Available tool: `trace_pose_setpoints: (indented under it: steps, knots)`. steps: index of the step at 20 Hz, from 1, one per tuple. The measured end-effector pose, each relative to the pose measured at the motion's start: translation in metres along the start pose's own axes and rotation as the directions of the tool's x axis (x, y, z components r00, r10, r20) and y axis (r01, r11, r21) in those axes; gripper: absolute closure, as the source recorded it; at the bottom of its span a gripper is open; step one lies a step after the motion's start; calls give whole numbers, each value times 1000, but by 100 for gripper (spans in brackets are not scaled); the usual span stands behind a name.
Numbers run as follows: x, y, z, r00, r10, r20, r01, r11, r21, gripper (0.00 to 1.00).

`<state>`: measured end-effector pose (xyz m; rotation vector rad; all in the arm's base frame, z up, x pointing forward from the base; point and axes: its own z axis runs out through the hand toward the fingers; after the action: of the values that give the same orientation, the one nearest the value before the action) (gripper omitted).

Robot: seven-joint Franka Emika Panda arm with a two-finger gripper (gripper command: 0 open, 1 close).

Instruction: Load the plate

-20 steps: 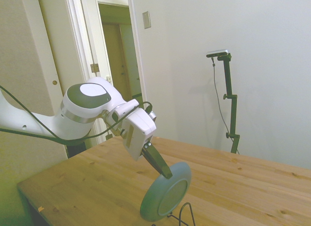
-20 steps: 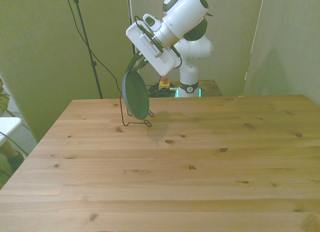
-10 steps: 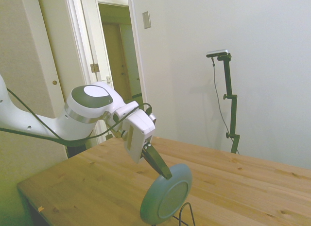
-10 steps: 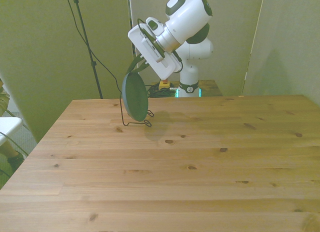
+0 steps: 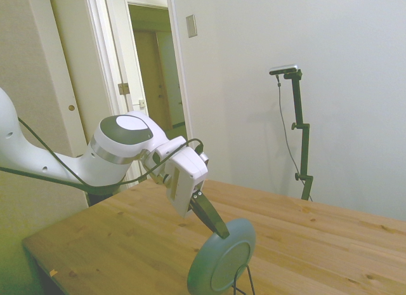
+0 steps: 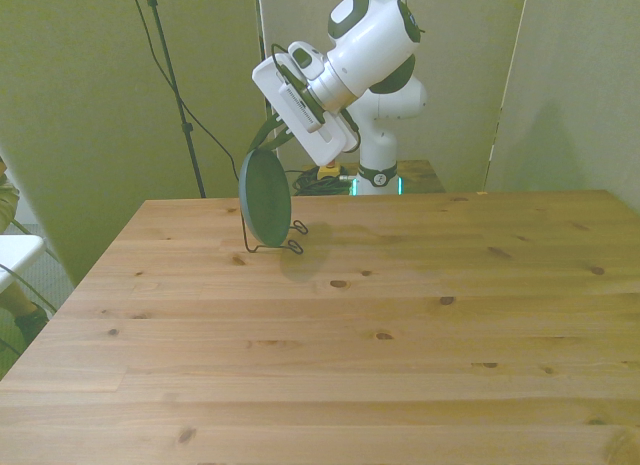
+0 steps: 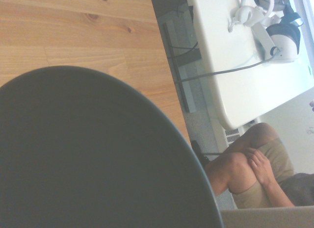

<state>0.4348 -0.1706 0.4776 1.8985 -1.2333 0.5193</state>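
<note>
The dark teal plate, now tilted on edge below the gripper, will be let go by my gripper in the black wire rack (image 6: 278, 247), with the plate's lower edge behind the wire loops.
The dark teal plate (image 5: 221, 264) stands on edge, tilted, its upper rim held between my gripper's (image 5: 222, 232) dark fingers. In the front view the plate (image 6: 264, 197) hangs below the gripper (image 6: 268, 145) near the table's far left corner. Its lower edge is within a black wire rack (image 6: 276, 245), also seen in front of the plate in the side view as thin wire rack loops (image 5: 242, 279). I cannot tell whether the plate touches the rack. The plate's (image 7: 88, 154) dark face fills the lower left of the wrist view.
The wooden table (image 6: 380, 325) stretches wide toward the front view's right and near side. Beside the table's edge a seated person's knee and hand (image 7: 252, 164) show in the wrist view, next to a white side table (image 7: 235, 66) with cables.
The gripper and plate have shifted slightly toward the front view's left and lower, nearer the wire rack. The grip on the rim is unchanged.
</note>
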Motion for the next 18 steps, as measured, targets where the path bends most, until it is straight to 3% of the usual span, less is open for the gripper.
trace_pose_setpoints:
  steps: [13, 14, 18]
  knots:
    - [-14, -5, 2, 999, -25, -34, 25, 1000, -9, 100]
    - [-15, -4, 2, 999, -28, -37, 28, 1000, -10, 0]
    - [-21, -1, 3, 997, -47, -57, 46, 999, -16, 0]
